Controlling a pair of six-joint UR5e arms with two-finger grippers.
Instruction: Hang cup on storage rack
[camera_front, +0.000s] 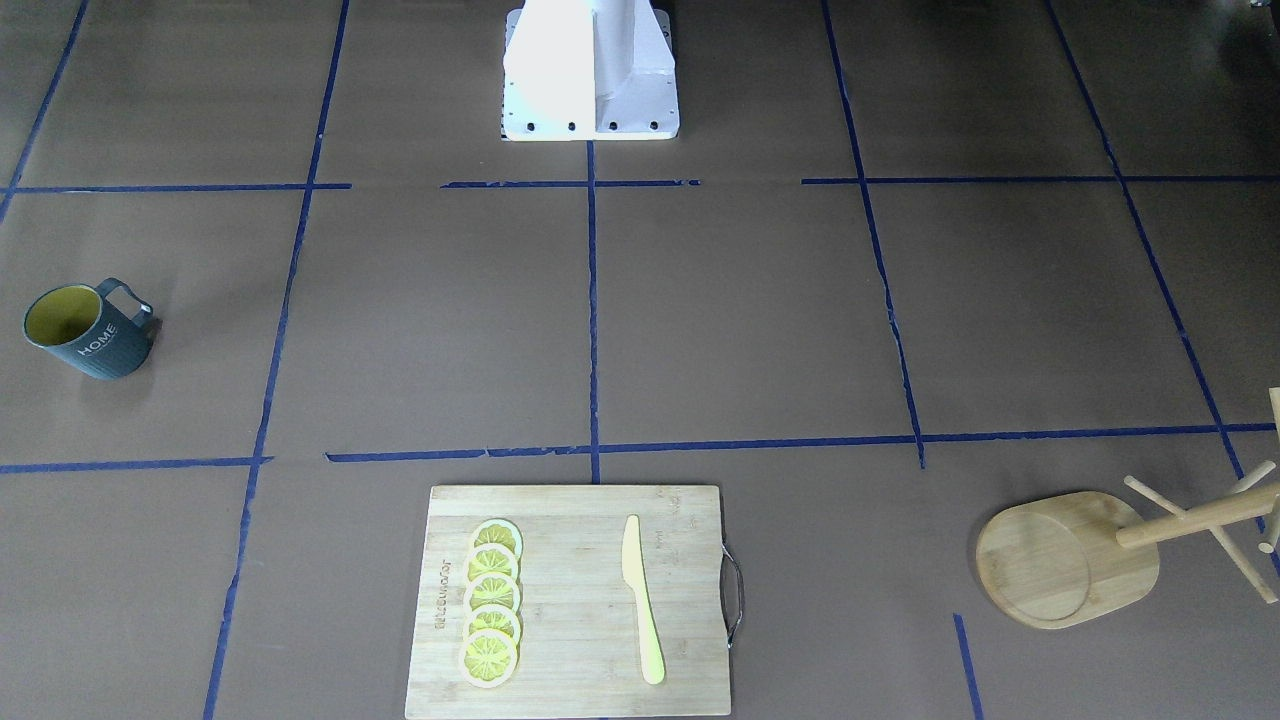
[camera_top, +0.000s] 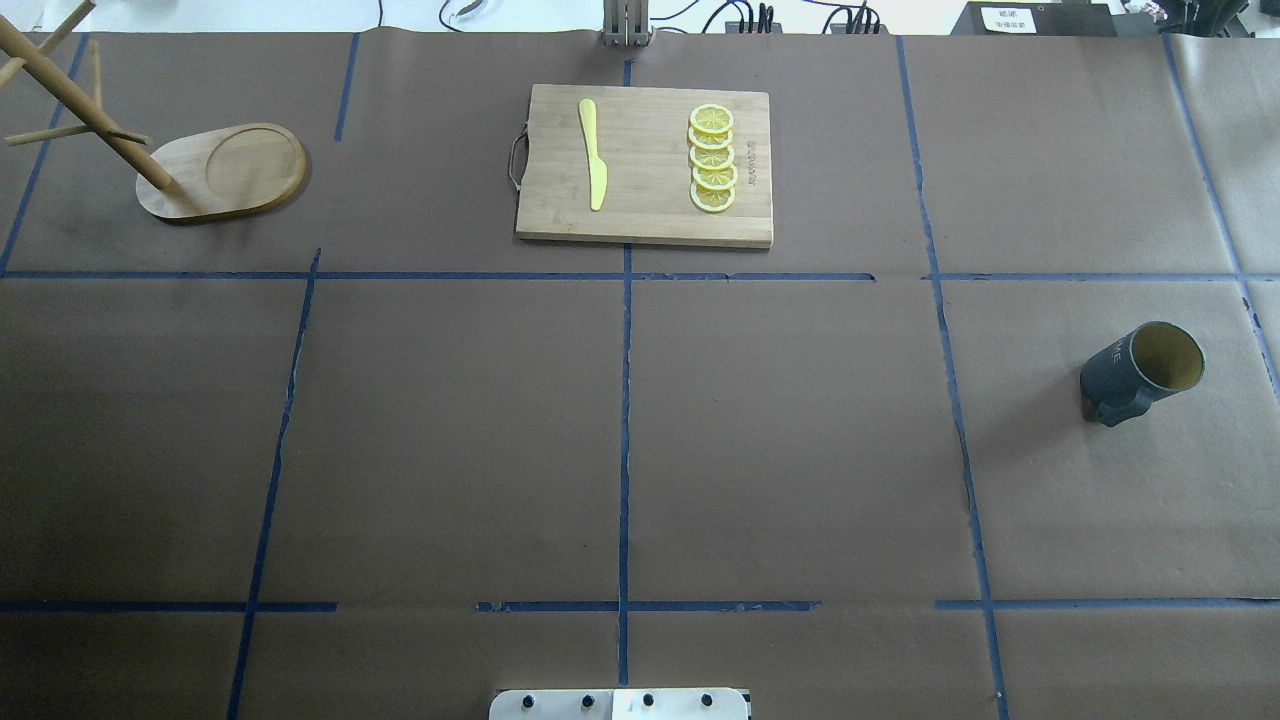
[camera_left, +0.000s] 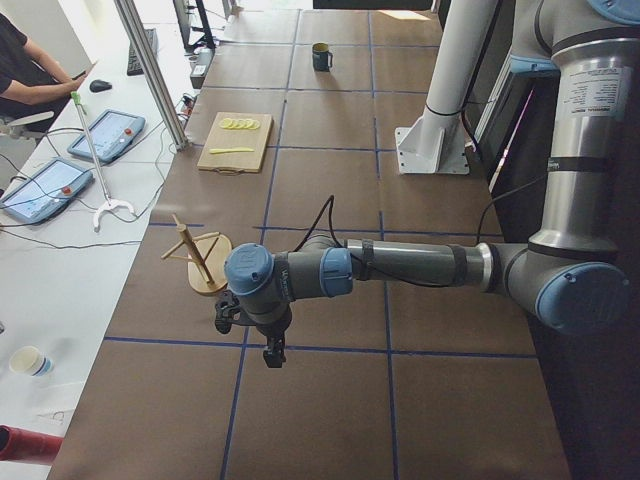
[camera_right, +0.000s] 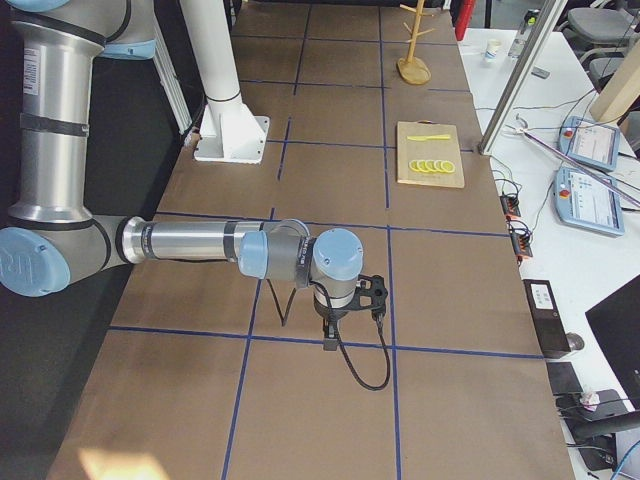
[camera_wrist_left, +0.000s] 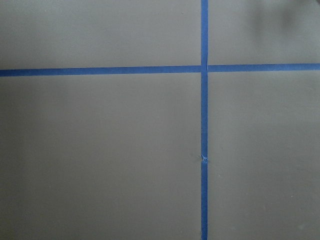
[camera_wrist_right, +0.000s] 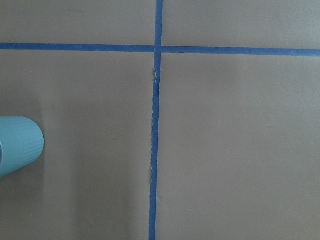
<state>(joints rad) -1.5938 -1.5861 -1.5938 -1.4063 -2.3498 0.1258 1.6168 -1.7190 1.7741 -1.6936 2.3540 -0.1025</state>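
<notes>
Next, I close my right gripper on the cup's rim (camera_front: 29, 329), opposite its handle.
The cup (camera_front: 90, 332) is dark blue-grey with a yellow-green inside and white "HOME" lettering. It stands upright on the table on my right side, and also shows in the overhead view (camera_top: 1140, 372) and far off in the exterior left view (camera_left: 321, 56). The storage rack (camera_front: 1070, 560), a wooden mug tree on a rounded base, stands at the far left of the table (camera_top: 225, 170). My left gripper (camera_left: 270, 348) hangs over the table near the rack (camera_left: 205, 265). My right gripper (camera_right: 330, 335) hangs over bare table. Both show only in the side views, so I cannot tell whether they are open or shut.
A bamboo cutting board (camera_top: 645, 165) with a yellow knife (camera_top: 592, 155) and several lemon slices (camera_top: 712, 158) lies at the table's far middle. The robot's white base (camera_front: 590, 70) is at the near edge. Blue tape lines cross the brown table. An operator sits beyond the table's far edge (camera_left: 30, 75).
</notes>
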